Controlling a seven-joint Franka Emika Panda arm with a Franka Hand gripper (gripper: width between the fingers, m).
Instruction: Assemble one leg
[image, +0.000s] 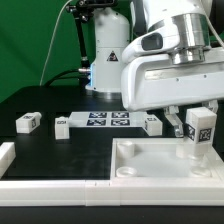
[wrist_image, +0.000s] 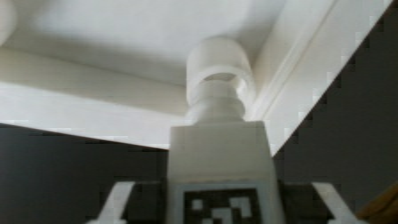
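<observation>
Next, my gripper needs to lower the upright leg it is holding into the corner hole of the flat white panel (image: 202, 170) (wrist_image: 217, 64); it's too early to release it.
My gripper (image: 199, 127) is shut on a leg (image: 200, 130), a small white tagged block held upright over the large flat white panel (image: 150, 160) at the exterior view's right. The leg's lower end sits at or in the panel's near corner socket (image: 190, 155). In the wrist view the leg (wrist_image: 221, 150) fills the middle, its screw tip pointing at the panel's corner (wrist_image: 125, 60), with the gripper (wrist_image: 222, 205) closed on its sides. Other loose legs lie on the black table: one at far left (image: 27, 122), one (image: 61, 126), one (image: 152, 124).
The marker board (image: 105, 120) lies across the table behind the panel. A white frame rail (image: 50, 186) runs along the front edge. The robot base (image: 108, 50) stands at the back.
</observation>
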